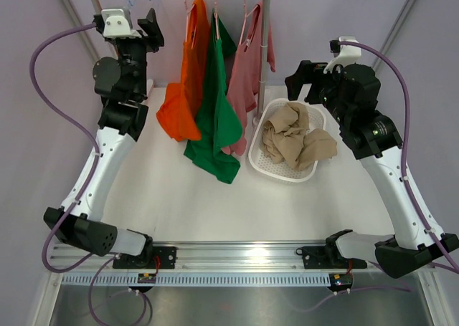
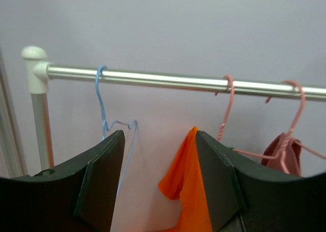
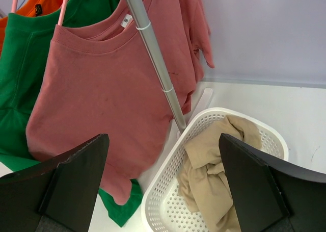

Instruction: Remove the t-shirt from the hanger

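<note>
The orange t-shirt's pink hanger has a twisted neck (image 1: pixel 188 12) (image 2: pixel 220 136) just below its hook. My left gripper goes there next and closes on it.
Three t-shirts hang on pink hangers from a metal rail (image 2: pixel 168 81): orange (image 1: pixel 188 82), green (image 1: pixel 215 125) and pink (image 1: pixel 244 75). My left gripper (image 1: pixel 154 29) is raised at the rail's left end, open and empty. In the left wrist view the left gripper (image 2: pixel 159 140) has the orange shirt (image 2: pixel 191 181) just beyond its right finger and an empty blue hanger (image 2: pixel 102 99) to the left. My right gripper (image 1: pixel 301 82) is open and empty, right of the rack. In the right wrist view the right gripper (image 3: pixel 163 140) faces the pink shirt (image 3: pixel 102 99).
A white perforated basket (image 1: pixel 287 175) holding a crumpled beige t-shirt (image 1: pixel 294 136) stands right of the hanging shirts. The rack's upright post (image 1: pixel 264 46) rises between the pink shirt and the basket. The green shirt's hem lies on the white table.
</note>
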Robot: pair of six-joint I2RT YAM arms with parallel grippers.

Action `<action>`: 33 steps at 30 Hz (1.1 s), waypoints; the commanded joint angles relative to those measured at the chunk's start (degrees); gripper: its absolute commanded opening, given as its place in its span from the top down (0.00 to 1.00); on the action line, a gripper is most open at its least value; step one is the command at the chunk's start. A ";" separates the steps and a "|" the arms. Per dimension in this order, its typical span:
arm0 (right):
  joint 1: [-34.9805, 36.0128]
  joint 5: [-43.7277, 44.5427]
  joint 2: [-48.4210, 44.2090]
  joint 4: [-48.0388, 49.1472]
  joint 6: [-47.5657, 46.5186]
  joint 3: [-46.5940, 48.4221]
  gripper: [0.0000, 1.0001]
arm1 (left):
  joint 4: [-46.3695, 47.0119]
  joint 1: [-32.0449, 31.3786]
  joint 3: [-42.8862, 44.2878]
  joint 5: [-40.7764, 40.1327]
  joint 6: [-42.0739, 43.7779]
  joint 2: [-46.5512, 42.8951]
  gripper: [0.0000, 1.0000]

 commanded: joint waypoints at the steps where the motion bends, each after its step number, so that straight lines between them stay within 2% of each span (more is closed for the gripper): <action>1: -0.33 -1.71 -0.75 1.26 0.61 -0.37 0.00 | 4.84 -1.24 -0.56 -5.58 4.58 -2.46 0.38; 6: -0.33 -2.24 -1.54 0.83 0.43 -0.46 0.01 | 0.72 -1.50 3.48 -3.30 3.17 1.04 0.39; 10: -0.33 -1.98 -2.33 1.09 0.35 -1.08 0.01 | -2.54 -1.42 7.44 3.89 1.07 4.04 0.40; 19: -0.33 -1.63 -2.69 0.74 0.17 -1.25 0.00 | -10.89 -1.42 17.99 12.25 -1.57 12.39 0.44; 33: -0.33 -0.40 -4.53 1.17 -0.79 -3.01 0.00 | -13.18 -1.42 20.71 13.41 -1.31 18.63 0.48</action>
